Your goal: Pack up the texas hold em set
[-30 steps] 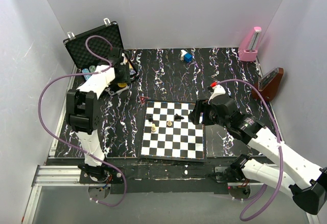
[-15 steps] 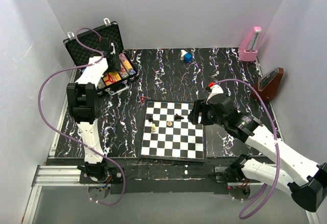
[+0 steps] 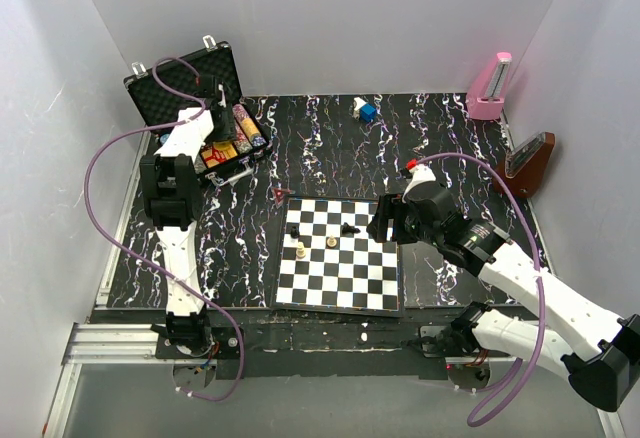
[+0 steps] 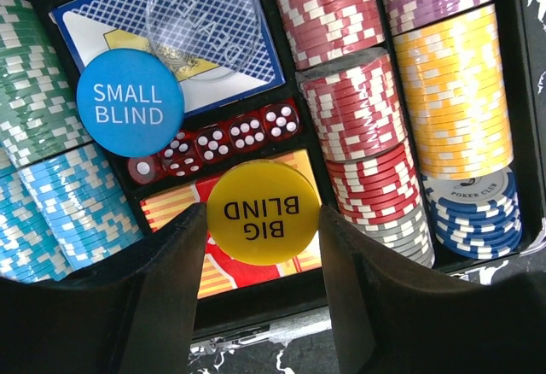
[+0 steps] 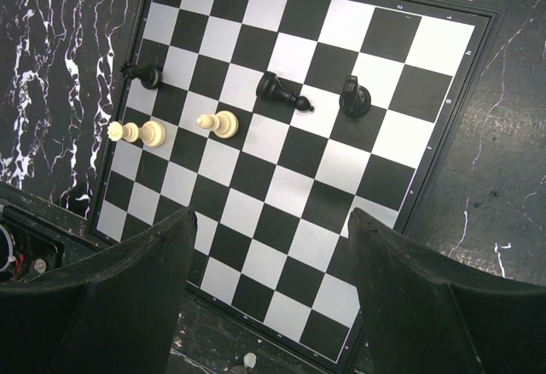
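I should release the yellow BIG BLIND disc with my left gripper on the red-yellow card box inside the black case point(image 3: 222, 153) point(image 4: 270, 219).
The black case point(image 3: 180, 83) stands open at the back left, lid up, foam lining showing. In the left wrist view it holds rows of multicoloured chips point(image 4: 452, 92), red dice point(image 4: 213, 139), a blue card deck point(image 4: 247, 49) and the red-yellow card box point(image 4: 171, 212). A blue SMALL BLIND disc point(image 4: 130, 113) lies inside. My left gripper point(image 4: 263, 220) is over the case point(image 3: 222, 118), shut on the yellow BIG BLIND disc point(image 4: 263, 207) just above the card box. My right gripper point(image 5: 269, 220) hangs open and empty over the chessboard point(image 3: 382, 223).
The chessboard point(image 3: 340, 253) with a few pieces lies front centre. A pink metronome point(image 3: 490, 88) and a brown one point(image 3: 530, 163) stand at the right. A small blue-and-white object point(image 3: 365, 110) sits at the back centre. A small red piece point(image 3: 279, 194) lies beside the board.
My left gripper has moved a little to the left and back over the open case, carrying the yellow disc. The right arm has barely moved.
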### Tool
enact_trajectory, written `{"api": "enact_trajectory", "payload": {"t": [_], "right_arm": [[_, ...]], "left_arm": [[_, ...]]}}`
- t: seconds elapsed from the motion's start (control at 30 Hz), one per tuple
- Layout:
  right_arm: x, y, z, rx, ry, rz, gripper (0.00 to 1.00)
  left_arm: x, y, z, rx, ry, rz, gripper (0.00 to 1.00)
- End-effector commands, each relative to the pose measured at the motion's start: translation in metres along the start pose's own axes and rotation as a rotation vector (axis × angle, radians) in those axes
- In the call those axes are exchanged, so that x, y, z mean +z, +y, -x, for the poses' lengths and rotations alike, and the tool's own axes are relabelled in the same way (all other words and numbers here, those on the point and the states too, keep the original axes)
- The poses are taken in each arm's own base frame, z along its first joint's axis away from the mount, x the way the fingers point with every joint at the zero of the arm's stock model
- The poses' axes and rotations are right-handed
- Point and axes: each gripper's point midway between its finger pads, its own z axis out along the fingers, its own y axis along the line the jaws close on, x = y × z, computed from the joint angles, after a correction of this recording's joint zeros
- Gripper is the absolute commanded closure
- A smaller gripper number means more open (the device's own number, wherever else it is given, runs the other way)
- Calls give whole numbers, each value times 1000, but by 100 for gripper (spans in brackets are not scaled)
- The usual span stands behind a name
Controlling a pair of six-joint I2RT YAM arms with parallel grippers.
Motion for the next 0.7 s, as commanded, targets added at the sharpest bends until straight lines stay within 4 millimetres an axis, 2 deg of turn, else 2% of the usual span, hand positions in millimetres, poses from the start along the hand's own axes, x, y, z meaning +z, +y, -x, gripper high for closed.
{"api": "enact_trajectory", "payload": {"t": [0.0, 0.3, 0.67], "right_arm": [[-8, 7, 20, 4, -59, 11, 21], [-6, 8, 18, 7, -50, 18, 21], [-9, 7, 18, 15, -57, 17, 21]], "left_arm": [[-9, 4, 13, -6, -30, -11, 67], [-7, -1, -10, 20, 1, -58, 67], [-13, -8, -13, 12, 2, -102, 69]]}}
